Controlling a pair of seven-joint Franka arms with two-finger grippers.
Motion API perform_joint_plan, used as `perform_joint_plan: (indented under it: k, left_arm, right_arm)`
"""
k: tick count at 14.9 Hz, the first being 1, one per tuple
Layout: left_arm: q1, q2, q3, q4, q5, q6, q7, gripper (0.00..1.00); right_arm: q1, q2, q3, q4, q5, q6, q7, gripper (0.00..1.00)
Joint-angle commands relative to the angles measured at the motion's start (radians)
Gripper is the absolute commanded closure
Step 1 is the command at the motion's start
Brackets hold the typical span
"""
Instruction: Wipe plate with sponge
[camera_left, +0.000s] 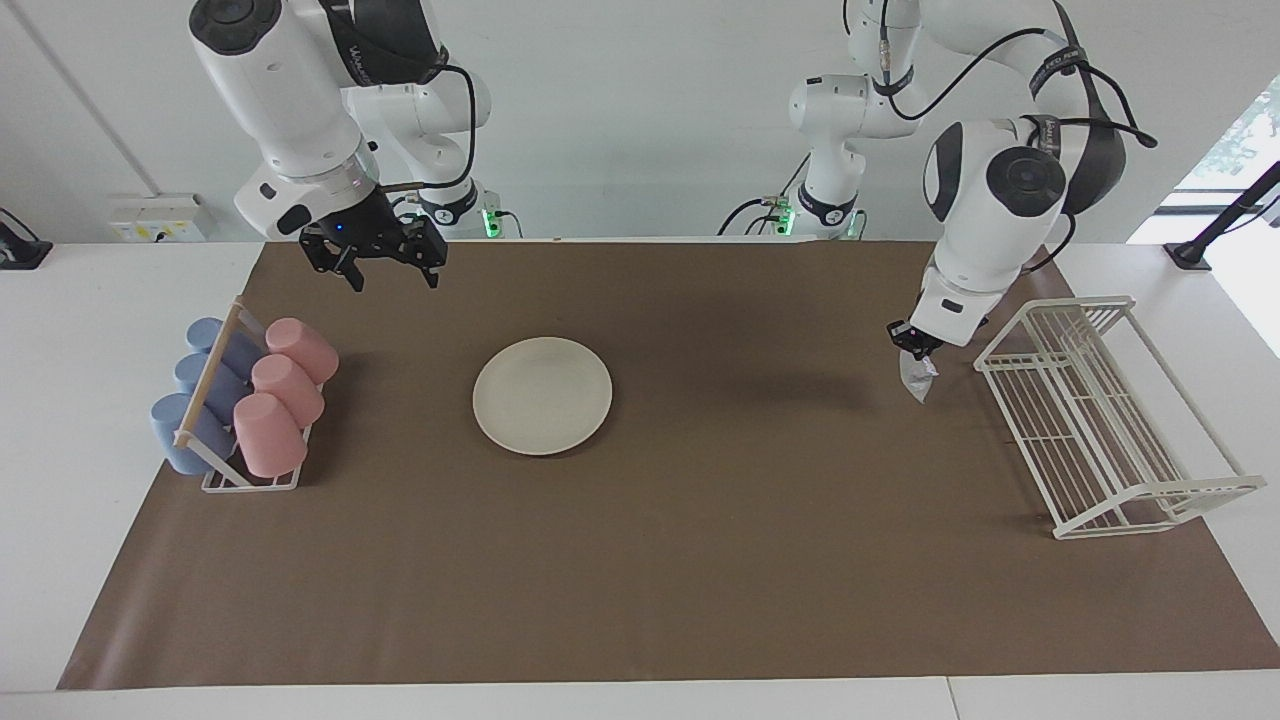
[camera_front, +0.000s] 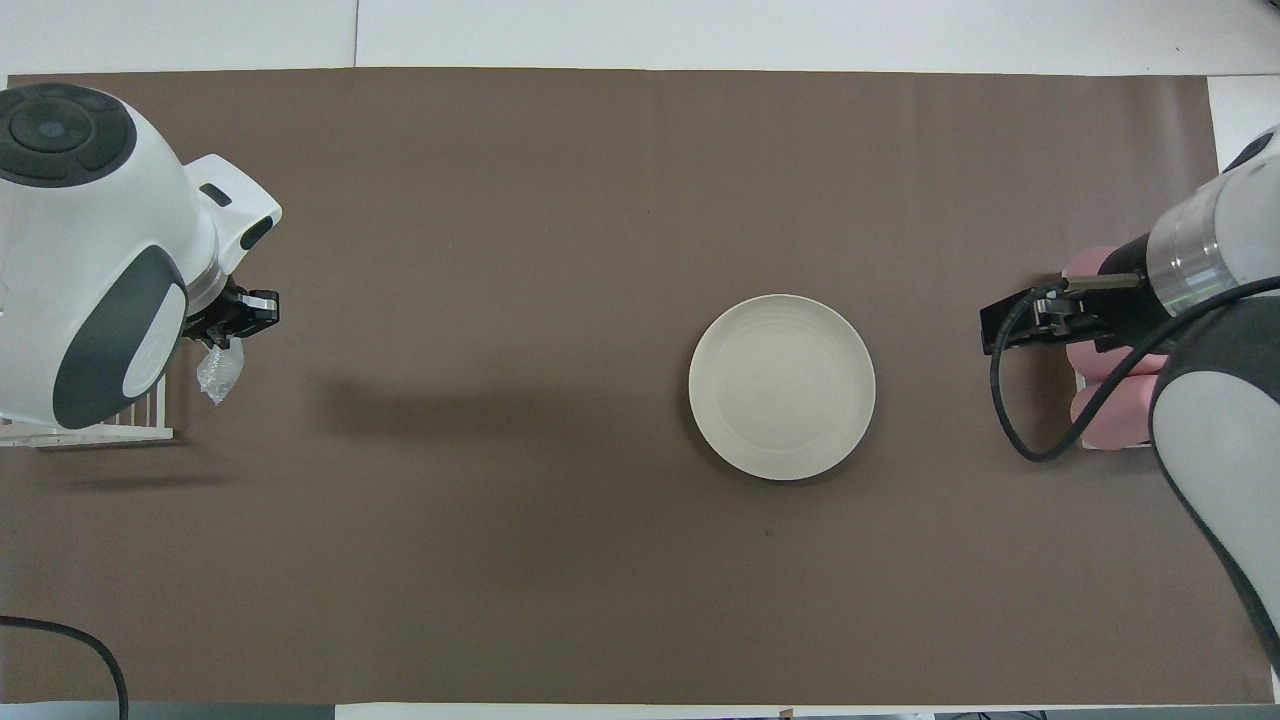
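Note:
Next, my left gripper lets go of the silvery mesh sponge inside the white wire dish rack (camera_front: 42, 258).
The cream-white plate (camera_left: 542, 395) lies flat on the brown mat near the table's middle, somewhat toward the right arm's end; it also shows in the overhead view (camera_front: 782, 387). My left gripper (camera_left: 914, 347) (camera_front: 236, 322) is shut on the silvery mesh sponge (camera_left: 920, 378) (camera_front: 220, 372). The sponge hangs from it above the mat, beside the wire rack and well apart from the plate. My right gripper (camera_left: 393, 278) (camera_front: 1008, 328) is open and empty. It hangs in the air over the mat beside the cup rack.
A rack of blue and pink cups (camera_left: 250, 400) stands at the right arm's end; its pink cups show in the overhead view (camera_front: 1100, 425). A white wire dish rack (camera_left: 1100, 420) (camera_front: 90, 425) stands at the left arm's end. The brown mat (camera_left: 700, 560) covers the table.

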Motion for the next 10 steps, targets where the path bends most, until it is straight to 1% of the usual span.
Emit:
perform_joint_plan:
  k: [1, 7, 10]
  left_arm:
    - [-0.027, 0.038, 0.008, 0.085, 0.148, -0.128, -0.032, 1.0]
    - [-0.072, 0.041, 0.008, 0.082, 0.423, -0.231, -0.045, 1.0]
    - [-0.064, 0.081, 0.008, 0.076, 0.535, -0.216, -0.045, 1.0]
  right_arm:
    - [-0.038, -0.002, 0.008, 0.004, -0.018, -0.01, -0.063, 0.0]
    - [-0.059, -0.001, 0.003, 0.007, -0.018, -0.012, -0.065, 0.0]
    - [-0.09, 0.001, -0.001, 0.007, -0.019, -0.012, -0.077, 0.0]
